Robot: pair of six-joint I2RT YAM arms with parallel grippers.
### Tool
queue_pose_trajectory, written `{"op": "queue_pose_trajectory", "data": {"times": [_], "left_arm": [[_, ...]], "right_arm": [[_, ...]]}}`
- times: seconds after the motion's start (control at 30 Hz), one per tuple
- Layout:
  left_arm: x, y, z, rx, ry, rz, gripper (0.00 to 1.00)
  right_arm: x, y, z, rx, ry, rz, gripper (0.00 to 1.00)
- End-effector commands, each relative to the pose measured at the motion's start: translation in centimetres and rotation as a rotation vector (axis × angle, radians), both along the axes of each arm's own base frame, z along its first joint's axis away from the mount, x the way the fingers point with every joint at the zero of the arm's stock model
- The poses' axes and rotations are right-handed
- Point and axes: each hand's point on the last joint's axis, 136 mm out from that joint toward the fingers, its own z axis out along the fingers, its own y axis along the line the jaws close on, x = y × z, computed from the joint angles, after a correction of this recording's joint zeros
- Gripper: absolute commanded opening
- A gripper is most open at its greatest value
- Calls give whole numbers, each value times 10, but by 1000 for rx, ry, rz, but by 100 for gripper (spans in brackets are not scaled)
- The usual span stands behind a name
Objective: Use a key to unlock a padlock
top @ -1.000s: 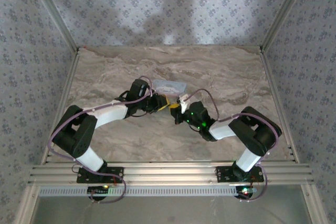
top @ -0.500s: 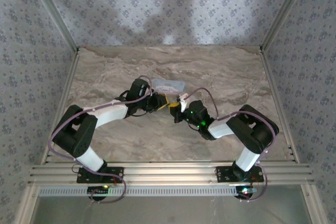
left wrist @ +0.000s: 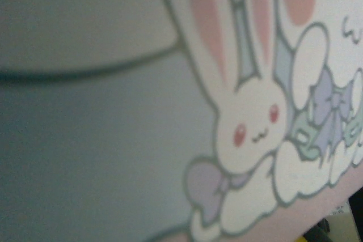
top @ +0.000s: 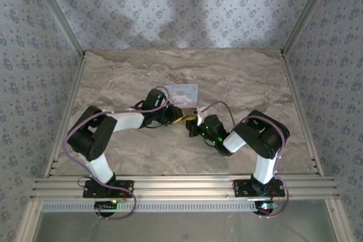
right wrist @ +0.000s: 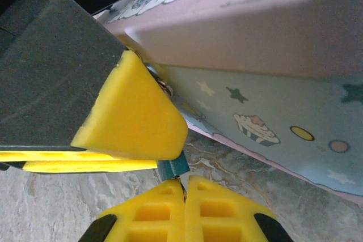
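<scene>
Left gripper crowds the tin's lid, mostly covering the padlock; it should open, back off, take the padlock's body (right wrist: 174, 166) from farther out.
The small teal padlock (right wrist: 173, 166) pokes out from between my left gripper's yellow fingers (right wrist: 133, 111), which are closed round it. A metal bit of its shackle (right wrist: 164, 87) shows against the pale blue tin (right wrist: 272, 111). My right gripper (right wrist: 184, 188) is shut right below the padlock, pinching a thin sliver of the key that meets the lock's underside; most of the key is hidden. From above, the left gripper (top: 176, 118) and right gripper (top: 190, 124) meet tip to tip at mid-table, just in front of the tin (top: 182, 93).
The tin's lid with its white rabbit (left wrist: 255, 128) is tipped up close to the left wrist camera. The marble table (top: 113, 83) is bounded by patterned walls at the back and sides, and an aluminium rail (top: 181, 188) runs along the near edge.
The tin has tipped up so its printed lid now faces the top camera. Both grippers have shifted slightly right and nearer, and both elbows have drawn inward.
</scene>
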Motion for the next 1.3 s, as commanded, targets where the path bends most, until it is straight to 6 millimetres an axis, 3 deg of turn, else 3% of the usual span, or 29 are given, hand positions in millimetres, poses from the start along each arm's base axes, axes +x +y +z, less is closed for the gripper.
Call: {"op": "queue_pose_trajectory", "data": {"times": [0.0,0.27,0.57,0.83,1.27], "left_arm": [[-22,-20,8,-78,30,-104,26],[-20,-9,13,-42,-1,-80,46],[-15,23,20,-31,-34,18,59],[-7,29,26,-115,-41,110,59],[1,33,14,-137,-17,193,54]], "right_arm": [[9,0,9,58,-24,-56,0],[4,-1,-8,63,30,-73,0],[3,5,-2,130,77,-78,0],[3,19,10,246,177,-89,0],[1,32,19,330,270,-87,0]]}}
